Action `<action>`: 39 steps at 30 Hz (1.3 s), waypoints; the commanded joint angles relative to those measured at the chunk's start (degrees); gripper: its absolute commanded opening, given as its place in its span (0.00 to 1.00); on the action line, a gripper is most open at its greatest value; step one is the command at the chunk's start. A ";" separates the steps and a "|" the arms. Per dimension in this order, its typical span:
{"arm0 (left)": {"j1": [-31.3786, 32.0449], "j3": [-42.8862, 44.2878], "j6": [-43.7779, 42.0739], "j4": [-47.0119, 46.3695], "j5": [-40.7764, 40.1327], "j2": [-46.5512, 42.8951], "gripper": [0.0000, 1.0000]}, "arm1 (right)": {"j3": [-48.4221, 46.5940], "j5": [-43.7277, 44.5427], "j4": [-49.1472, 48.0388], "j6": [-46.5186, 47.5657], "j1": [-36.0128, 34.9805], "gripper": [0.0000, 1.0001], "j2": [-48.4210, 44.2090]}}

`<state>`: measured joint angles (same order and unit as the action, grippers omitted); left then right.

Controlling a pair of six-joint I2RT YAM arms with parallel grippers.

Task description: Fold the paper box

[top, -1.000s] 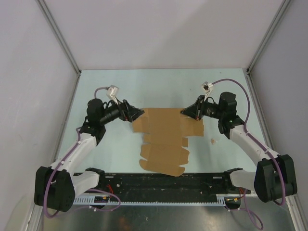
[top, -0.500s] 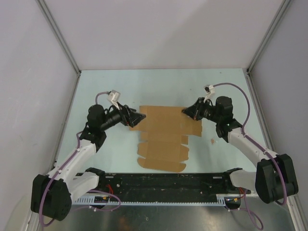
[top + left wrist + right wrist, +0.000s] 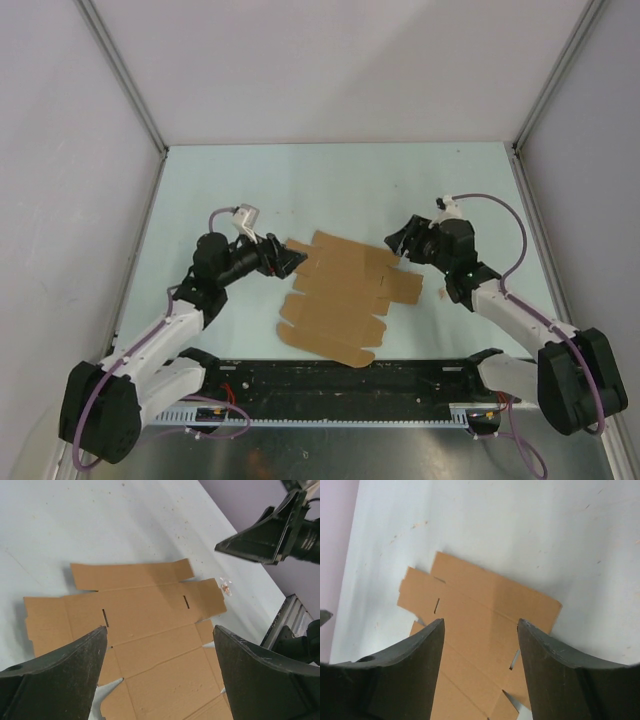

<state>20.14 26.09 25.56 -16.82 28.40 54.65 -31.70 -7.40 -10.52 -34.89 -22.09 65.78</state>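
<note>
The brown paper box has the far flap's end corner (image 3: 396,259) (image 3: 557,611) nearest to my right gripper, and I will close that gripper on this corner next.
The paper box (image 3: 345,292) is a flat brown die-cut sheet with flaps, slots and crease lines, lying askew on the pale table between the two arms. My left gripper (image 3: 296,258) hovers at the sheet's far left corner, jaws wide open and empty. In the left wrist view the sheet (image 3: 150,605) spreads under the gripper (image 3: 159,630). My right gripper (image 3: 398,240) is just off the sheet's far right corner, open and holding nothing. The right wrist view shows the sheet (image 3: 480,600) below the gripper (image 3: 480,622), apart from its fingers.
A tiny crumpled scrap (image 3: 443,293) lies on the table right of the sheet, also visible as a speck (image 3: 226,586) in the left wrist view. A black rail (image 3: 340,380) runs along the near edge. Grey walls with metal posts enclose the table.
The right gripper has opened and let go of the sheet's far right corner. The sheet has turned clockwise and slid nearer. Both grippers have shifted nearer; the left moved right.
</note>
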 commanded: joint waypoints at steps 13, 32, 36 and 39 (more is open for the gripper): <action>19.57 -5.07 3.52 1.96 -13.45 1.07 0.68 | -14.43 -20.37 2.35 17.40 10.93 0.67 16.12; 29.87 -8.77 11.70 3.11 -23.83 12.40 0.22 | -34.21 -19.06 19.57 26.54 10.75 0.65 39.42; 30.04 -7.89 11.53 3.11 -24.10 15.04 0.17 | -34.30 -17.57 21.76 26.46 10.84 0.63 39.52; 30.04 -7.81 11.53 3.20 -24.71 15.75 0.16 | -34.21 -15.37 25.27 25.58 10.84 0.61 39.25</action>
<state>49.80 16.49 36.25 -13.08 5.65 69.23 -64.18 -25.82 10.00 -9.30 -11.18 105.54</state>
